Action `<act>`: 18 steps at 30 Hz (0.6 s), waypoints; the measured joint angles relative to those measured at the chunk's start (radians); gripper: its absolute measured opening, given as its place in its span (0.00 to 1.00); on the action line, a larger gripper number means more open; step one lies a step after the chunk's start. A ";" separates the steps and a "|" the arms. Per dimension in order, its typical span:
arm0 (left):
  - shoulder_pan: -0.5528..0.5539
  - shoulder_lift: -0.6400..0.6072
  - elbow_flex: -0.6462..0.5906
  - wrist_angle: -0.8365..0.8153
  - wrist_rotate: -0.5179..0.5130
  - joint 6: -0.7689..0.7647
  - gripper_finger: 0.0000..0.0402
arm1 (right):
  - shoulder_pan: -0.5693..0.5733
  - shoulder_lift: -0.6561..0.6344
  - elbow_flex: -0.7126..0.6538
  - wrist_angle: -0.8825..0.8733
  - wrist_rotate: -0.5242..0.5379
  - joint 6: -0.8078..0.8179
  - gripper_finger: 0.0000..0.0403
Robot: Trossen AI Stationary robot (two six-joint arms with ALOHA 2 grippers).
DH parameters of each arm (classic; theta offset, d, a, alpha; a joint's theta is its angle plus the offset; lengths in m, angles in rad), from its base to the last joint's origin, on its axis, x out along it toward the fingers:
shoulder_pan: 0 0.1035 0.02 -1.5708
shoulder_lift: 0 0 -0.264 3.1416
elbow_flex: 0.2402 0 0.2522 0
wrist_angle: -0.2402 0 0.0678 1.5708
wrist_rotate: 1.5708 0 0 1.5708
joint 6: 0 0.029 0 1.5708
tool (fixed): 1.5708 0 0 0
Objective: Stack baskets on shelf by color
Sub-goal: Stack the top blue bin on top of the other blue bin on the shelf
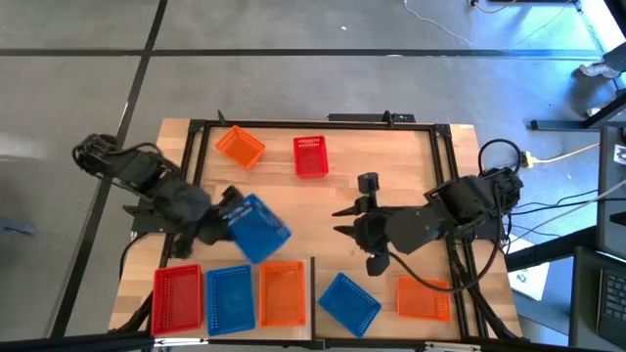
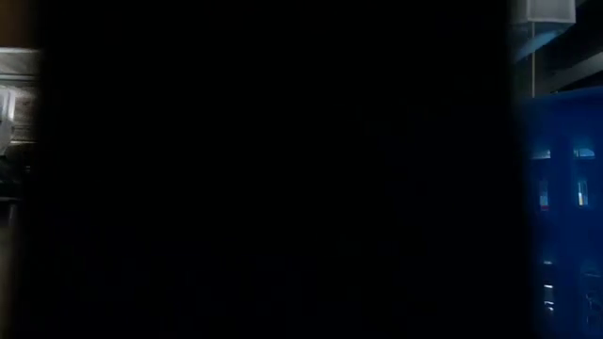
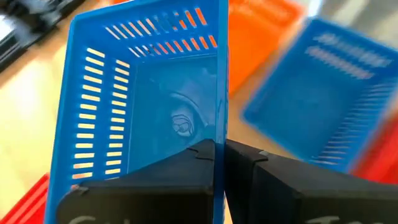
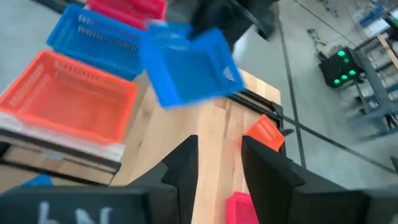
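Next, my left gripper releases its blue basket inside the blue basket [image 1: 232, 297] [image 3: 324, 94] that is between the red and orange shelf baskets.
My left gripper [image 1: 227, 217] is shut on a blue basket [image 1: 260, 229], held tilted above the table's left middle; the basket also shows in the left wrist view [image 3: 143, 106] and the right wrist view [image 4: 186, 68]. A red basket [image 1: 177, 296], a blue basket [image 1: 230, 296] and an orange basket [image 1: 283, 292] stand in a row on the pale shelf [image 4: 59, 142] at the near left. My right gripper [image 1: 348, 221] is open and empty over the table's middle, pointing left toward the held basket. My left gripper pinches one side wall of the blue basket [image 3: 221, 127] at its rim, one finger [image 3: 193, 165] inside the basket and one [image 3: 255, 168] outside. The basket reaches away from the fingers, tilted, and is lifted clear of the table.
Loose on the tabletop are a blue basket [image 1: 349, 302] and an orange basket [image 1: 424, 297] at the near right, and an orange basket [image 1: 240, 147] and a red basket [image 1: 310, 156] at the far side. The low view is almost wholly dark, with a blue basket [image 2: 561, 207] at its right.
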 joint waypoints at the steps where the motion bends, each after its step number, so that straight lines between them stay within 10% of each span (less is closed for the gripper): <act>1: -0.030 -0.010 0.000 -0.005 0.001 -0.012 0.00 | 0.000 -0.004 -0.002 0.001 0.006 0.008 0.31; 18: -0.424 0.067 0.000 -0.035 -0.008 0.082 0.00 | -0.003 -0.007 0.001 -0.004 0.134 0.218 0.31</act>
